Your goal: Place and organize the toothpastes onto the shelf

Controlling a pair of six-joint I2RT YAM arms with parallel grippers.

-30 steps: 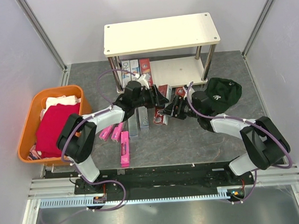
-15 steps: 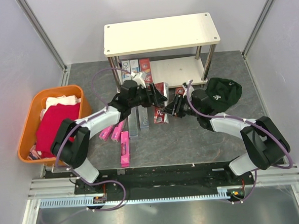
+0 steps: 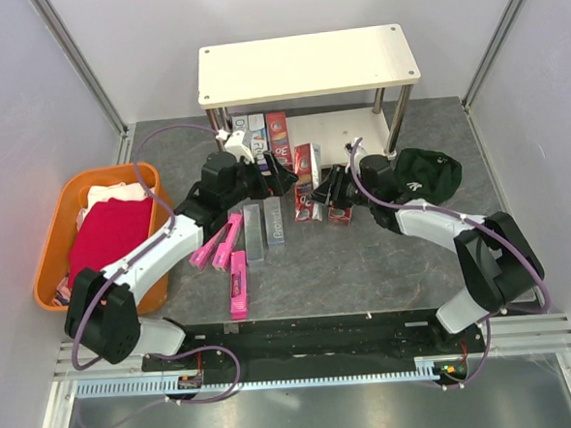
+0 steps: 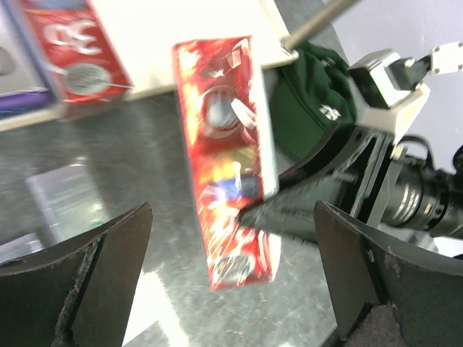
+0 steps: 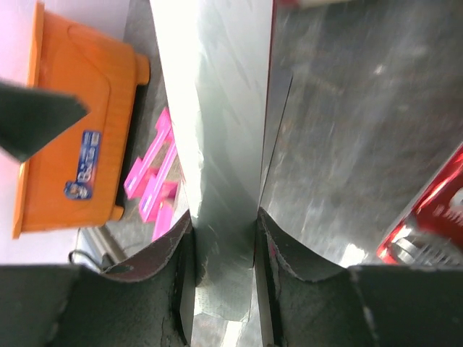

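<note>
Next, my right gripper sets the red toothpaste box down and lets go of it on the lower board (image 3: 304, 140), beside the shelved red box.
A red toothpaste box (image 3: 306, 179) stands tilted just in front of the shelf (image 3: 306, 65). My right gripper (image 3: 325, 187) is shut on it. In the right wrist view the box's pale narrow side (image 5: 224, 130) is pinched between the fingers (image 5: 289, 253). My left gripper (image 3: 281, 175) is open just left of that box. In the left wrist view its fingers (image 4: 94, 282) stand wide on either side of the box (image 4: 228, 144) without touching it. Three boxes (image 3: 278, 137) lie on the lower board's left end. Three pink boxes (image 3: 227, 245) and two silver-grey ones (image 3: 254, 230) lie on the table.
An orange basket (image 3: 50, 243) holding a red cloth (image 3: 108, 239) stands at the left. A dark green cap (image 3: 424, 176) lies behind the right arm. Another red box (image 3: 341, 209) lies under the right gripper. The lower board (image 3: 344, 133) is bare at its right half.
My left gripper has opened, let go of the red box and drawn back to the left. My right gripper has closed on the box and carried it nearer the shelf.
</note>
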